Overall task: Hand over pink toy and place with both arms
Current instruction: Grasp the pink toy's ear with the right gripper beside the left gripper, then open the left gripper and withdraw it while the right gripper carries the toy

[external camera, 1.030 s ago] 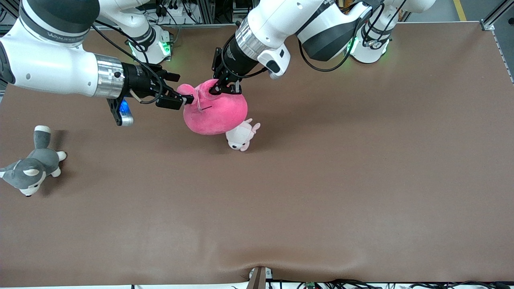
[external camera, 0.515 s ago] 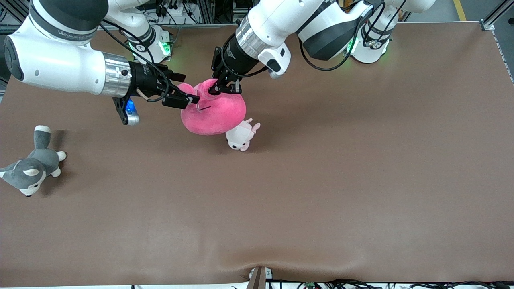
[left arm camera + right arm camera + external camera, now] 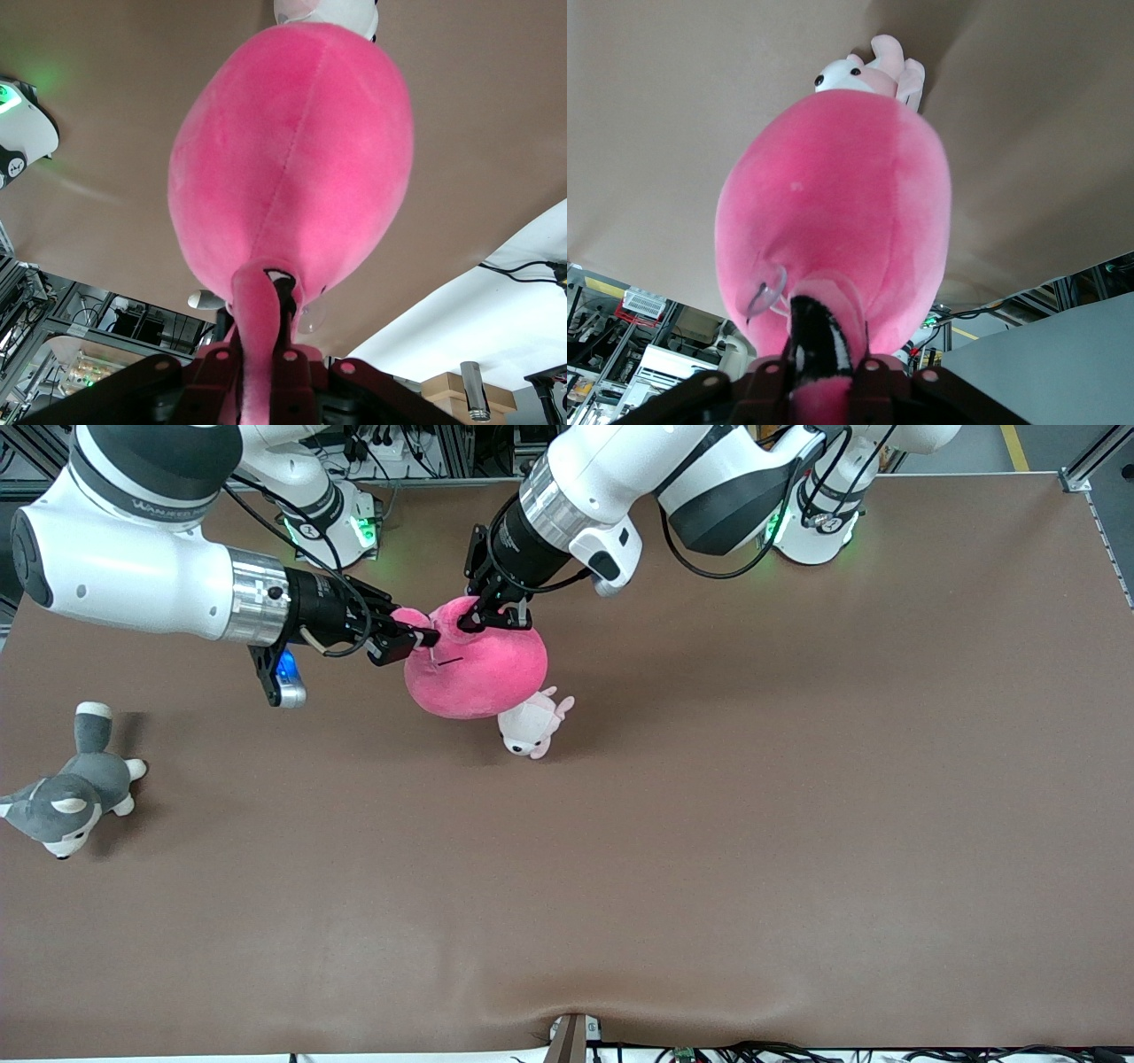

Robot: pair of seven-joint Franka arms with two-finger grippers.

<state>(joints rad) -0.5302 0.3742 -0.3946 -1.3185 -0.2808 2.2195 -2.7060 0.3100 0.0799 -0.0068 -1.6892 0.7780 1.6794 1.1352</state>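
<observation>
The robot's right gripper will release the pink toy, still hanging above the brown table, on the table (image 3: pixel 284 771) between the husky plush and the small pale plush.
The pink toy (image 3: pixel 478 673) hangs above the brown table (image 3: pixel 709 824), held by both arms at once. My left gripper (image 3: pixel 494 615) is shut on one of its stalk eyes, a pink stalk pinched between the jaws in the left wrist view (image 3: pixel 263 354). My right gripper (image 3: pixel 416 638) is shut on the other stalk eye; the dark pupil sits between its jaws in the right wrist view (image 3: pixel 824 363). The round pink body (image 3: pixel 292 177) (image 3: pixel 842 221) dangles below both grippers.
A small pale pink-and-white plush (image 3: pixel 532 726) lies on the table partly under the toy, nearer the front camera. A grey-and-white husky plush (image 3: pixel 66 797) lies at the right arm's end of the table. The arm bases stand along the table's back edge.
The right gripper slid in on the toy's stalk eye and closed on it. The left gripper kept its hold, and the toy shifted only slightly.
</observation>
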